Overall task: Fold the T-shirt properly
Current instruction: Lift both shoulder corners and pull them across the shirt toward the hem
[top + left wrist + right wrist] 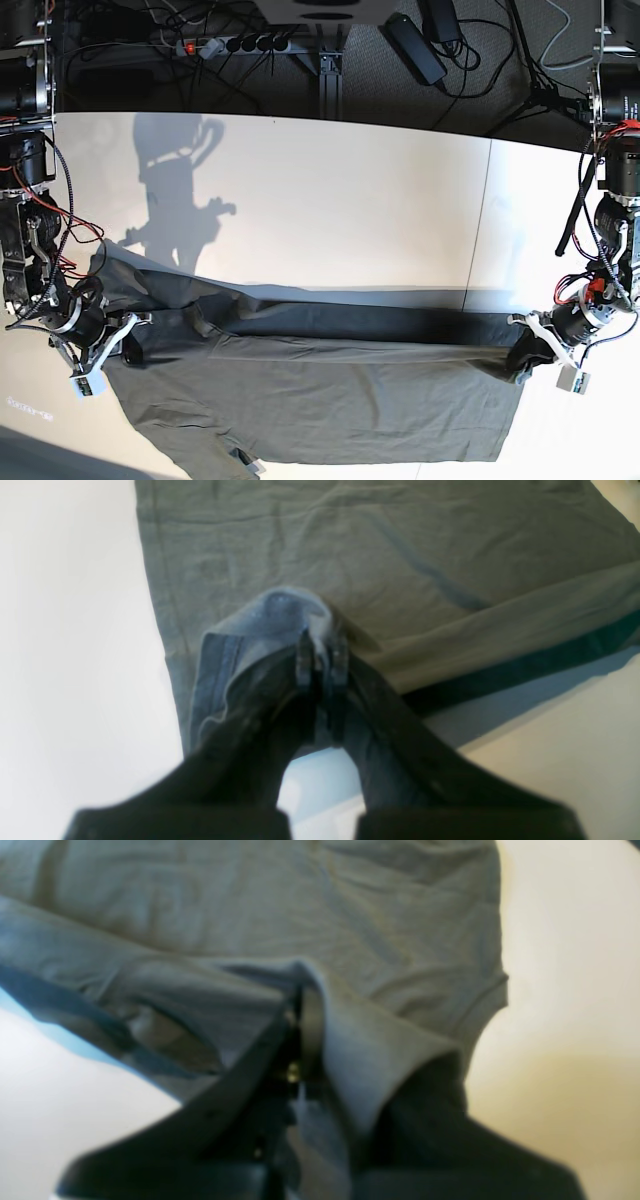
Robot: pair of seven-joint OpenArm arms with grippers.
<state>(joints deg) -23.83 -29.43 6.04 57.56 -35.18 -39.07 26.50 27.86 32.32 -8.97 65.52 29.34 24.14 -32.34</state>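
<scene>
The robot's left gripper holds only the edge of the top layer of the far-lying T-shirt, so it should lay that down, pinch both layers (494,328) and pull the T-shirt closer.
The dark grey-olive T-shirt (330,400) lies spread across the near part of the white table, its far edge lifted and stretched between both arms. My left gripper (320,652) is shut on a bunched piece of the shirt's edge; the flat cloth (380,555) lies beyond it. In the base view it (525,355) holds the shirt's right end. My right gripper (300,1005) is shut on a fold of the shirt (280,905) near a sleeve. In the base view it (130,335) holds the left end.
The white table (330,210) stretches bare behind the shirt, with a seam at the right. Cables, a power strip (235,43) and adapters lie on the dark floor beyond the far edge. A sleeve (225,455) hangs near the front edge.
</scene>
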